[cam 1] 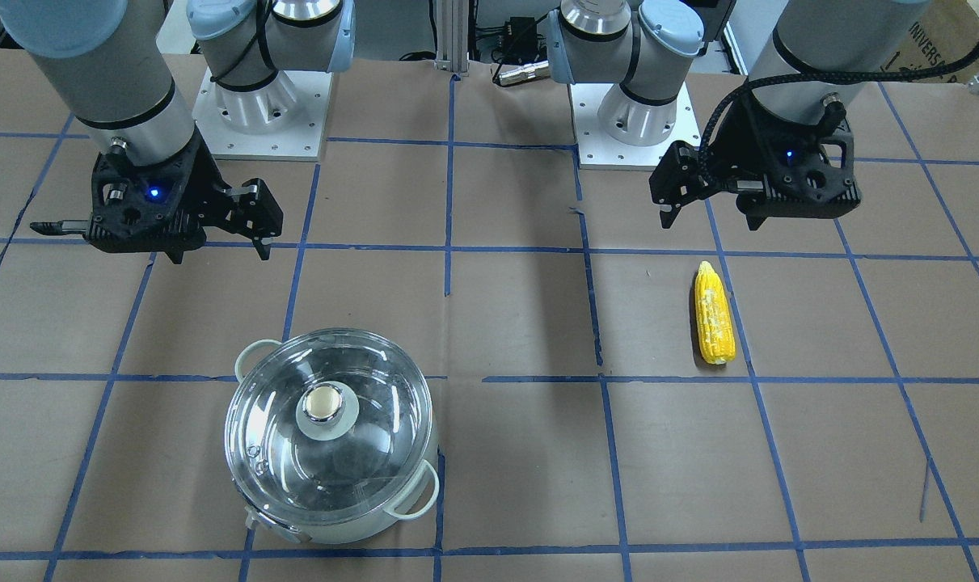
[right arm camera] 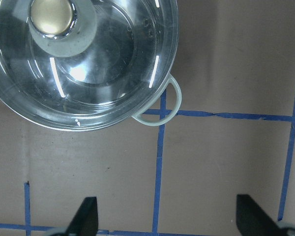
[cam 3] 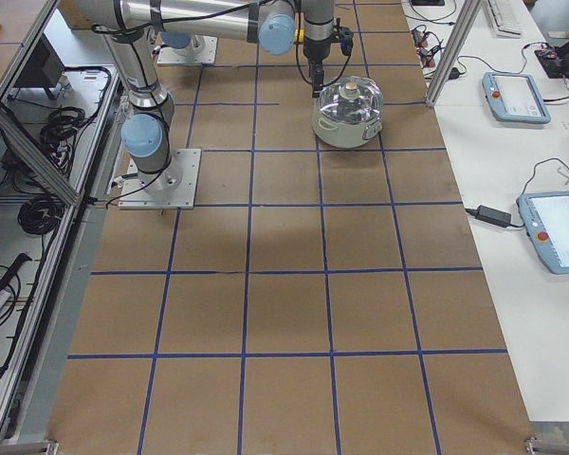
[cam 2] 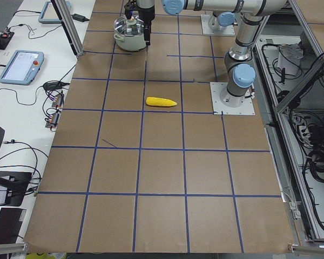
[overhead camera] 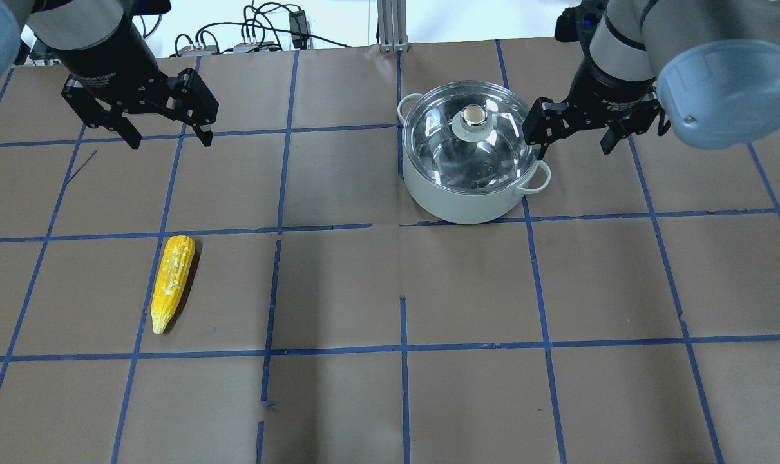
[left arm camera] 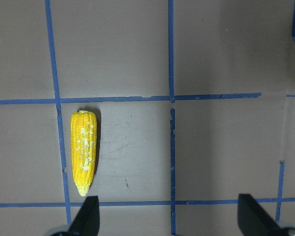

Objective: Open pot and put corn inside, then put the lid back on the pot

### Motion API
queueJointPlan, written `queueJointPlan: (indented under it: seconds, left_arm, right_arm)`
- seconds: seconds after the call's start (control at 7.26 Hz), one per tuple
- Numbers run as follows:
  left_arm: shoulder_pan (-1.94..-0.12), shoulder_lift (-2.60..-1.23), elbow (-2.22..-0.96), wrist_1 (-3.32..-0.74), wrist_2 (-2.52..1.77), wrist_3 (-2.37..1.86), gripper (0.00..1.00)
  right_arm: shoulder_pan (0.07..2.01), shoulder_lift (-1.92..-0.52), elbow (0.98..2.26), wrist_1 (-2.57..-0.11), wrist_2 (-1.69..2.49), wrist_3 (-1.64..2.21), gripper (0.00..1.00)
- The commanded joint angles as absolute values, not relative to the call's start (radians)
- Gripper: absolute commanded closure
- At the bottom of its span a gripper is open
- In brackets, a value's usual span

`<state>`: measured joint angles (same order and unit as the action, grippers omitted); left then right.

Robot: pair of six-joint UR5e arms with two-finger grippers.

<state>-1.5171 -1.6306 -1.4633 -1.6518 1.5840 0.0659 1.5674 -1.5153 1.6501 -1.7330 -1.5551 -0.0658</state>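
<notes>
The glass lid has to come off the pot for the corn, so my right gripper should close on the round knob (cam 1: 322,402) (right arm camera: 52,16) in the middle of the lid.
The pot (overhead camera: 462,201) stands at the far side of the brown table, just right of centre, with the glass lid (overhead camera: 496,149) seated on it. The corn (overhead camera: 171,277) lies flat on the left half, its tip pointing toward the robot. My left gripper (overhead camera: 171,143) is open and empty, hovering beyond the corn; its wrist view shows the corn (left arm camera: 83,152) ahead of the open fingers. My right gripper (overhead camera: 574,152) is open and empty, just right of the pot beside its handle. The right wrist view shows the lid (right arm camera: 113,64) and a pot handle (right arm camera: 169,105).
Blue tape lines divide the brown paper-covered table (overhead camera: 402,283) into squares. The two arm bases (cam 1: 263,113) (cam 1: 635,121) stand at the robot's edge. Cables and a metal post (overhead camera: 390,26) lie beyond the far edge. Tablets (cam 3: 517,95) sit on the side bench.
</notes>
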Motion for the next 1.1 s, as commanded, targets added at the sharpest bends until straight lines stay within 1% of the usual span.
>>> queueJointPlan:
  seconds: [0.0, 0.14, 0.28, 0.41, 0.55, 0.83, 0.96]
  left_arm:
    - [-1.517, -1.632, -1.463, -1.651, 1.585, 0.066, 0.0]
    - [-1.517, -1.632, -1.463, -1.651, 1.585, 0.066, 0.0]
    - [-1.517, -1.632, -1.463, -1.651, 1.585, 0.066, 0.0]
    - [-1.517, -1.632, -1.462, -1.651, 1.585, 0.066, 0.0]
    - [-1.517, -1.631, -1.462, -1.651, 1.585, 0.066, 0.0]
    - [-1.517, -1.634, -1.462, -1.651, 1.585, 0.066, 0.0]
    - [-1.517, -1.632, -1.462, -1.651, 1.585, 0.064, 0.0]
  right_arm:
    - [1.568, -1.503, 1.651, -1.755, -1.552, -0.061, 0.0]
    - [1.568, -1.494, 1.652, -1.756, -1.552, -0.061, 0.0]
    - [1.575, -1.455, 1.634, -1.772, -1.546, -0.054, 0.0]
    - [1.609, -1.381, 1.631, -1.893, -1.507, -0.045, 0.0]
    - [1.646, -1.318, 1.599, -1.961, -1.52, -0.02, 0.0]
    - [1.678, -1.228, 1.475, -1.944, -1.529, -0.012, 0.0]
    - [1.683, -1.198, 1.462, -1.944, -1.529, -0.012, 0.0]
